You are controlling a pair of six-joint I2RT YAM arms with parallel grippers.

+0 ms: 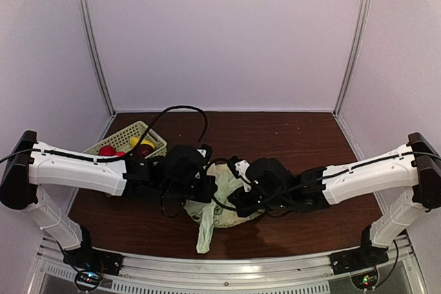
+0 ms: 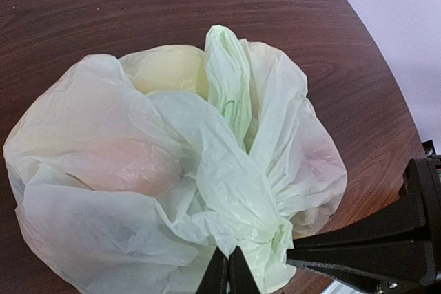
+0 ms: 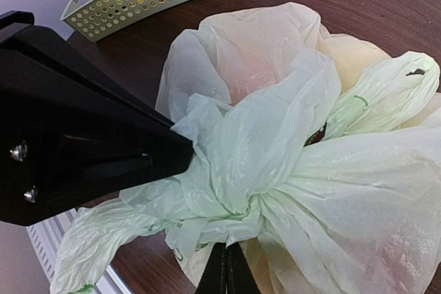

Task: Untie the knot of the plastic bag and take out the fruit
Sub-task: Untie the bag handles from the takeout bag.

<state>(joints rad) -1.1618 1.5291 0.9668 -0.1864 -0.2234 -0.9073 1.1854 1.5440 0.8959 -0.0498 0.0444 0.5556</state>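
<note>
The knot's lower edge is in my right gripper's hold, so that gripper should open and take the gathered plastic (image 3: 298,199) beside the knot before it pulls the knot loose.
The plastic bag (image 1: 224,182) lies mid-table, pale green and crinkled, its knot (image 3: 241,211) a bunched twist on top. Fruit shows only as tints through the plastic: a yellowish round one (image 2: 169,67) and a peach-coloured one (image 2: 117,163). My left gripper (image 2: 229,273) is shut on a fold of the bag just beside the knot (image 2: 279,235). From the other side my right gripper (image 3: 226,270) is shut on the knot's lower edge. In the top view both grippers, left (image 1: 205,191) and right (image 1: 238,201), meet over the bag. One loose handle (image 1: 204,235) trails toward the near edge.
A pale slotted basket (image 1: 127,139) with red, dark and yellow pieces stands at the back left, behind my left arm. A black cable (image 1: 182,109) loops above the left wrist. White walls enclose the table on three sides; a metal rail (image 1: 227,270) runs along the near edge.
</note>
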